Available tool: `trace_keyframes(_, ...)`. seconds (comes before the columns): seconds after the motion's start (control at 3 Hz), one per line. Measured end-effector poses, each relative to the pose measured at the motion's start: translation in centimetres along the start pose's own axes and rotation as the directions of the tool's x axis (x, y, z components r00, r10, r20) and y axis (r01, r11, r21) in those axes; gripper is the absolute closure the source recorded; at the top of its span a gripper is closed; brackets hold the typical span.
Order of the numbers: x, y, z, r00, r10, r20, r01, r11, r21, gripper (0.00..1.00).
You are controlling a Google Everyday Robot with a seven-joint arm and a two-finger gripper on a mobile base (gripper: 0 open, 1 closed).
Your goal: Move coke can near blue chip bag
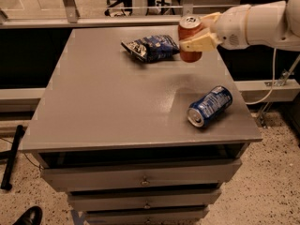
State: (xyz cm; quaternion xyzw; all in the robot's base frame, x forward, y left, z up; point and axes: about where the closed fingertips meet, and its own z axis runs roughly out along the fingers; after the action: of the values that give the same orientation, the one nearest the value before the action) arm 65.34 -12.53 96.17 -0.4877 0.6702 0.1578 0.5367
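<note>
I need to use my gripper to set the coke can down so that it stands upright on the grey table (189, 63), close beside the blue chip bag.
The coke can (188, 37) is red with a silver top and is held upright above the back right of the grey table (108, 102). My gripper (196, 33) is shut on it, its tan fingers (201, 42) clasping the can's sides; the white arm comes in from the right. The blue chip bag (151, 47) lies crumpled just left of the can, a small gap between them. The can's base does not touch the tabletop.
A blue soda can (210, 106) lies on its side near the table's right front. Drawers (143, 178) sit below the tabletop. A metal rail (117, 9) runs behind the table. A black shoe (28, 216) shows at bottom left.
</note>
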Motion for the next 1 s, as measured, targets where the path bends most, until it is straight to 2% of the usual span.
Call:
trace_keyframes(0.33, 3.0, -3.7, 0.1, 0.999, 0.041, 0.007, -0.041, 0.9977, 0.053, 1.0)
trace_keyframes(0.67, 5.9, -5.7, 2.0, 0.996, 0.086, 0.02, -0.087, 0.9943, 0.061, 1.0)
trace_keyframes(1.0, 7.6, -6.3, 3.8, 0.993, 0.118, 0.027, -0.119, 0.9918, 0.045, 1.0)
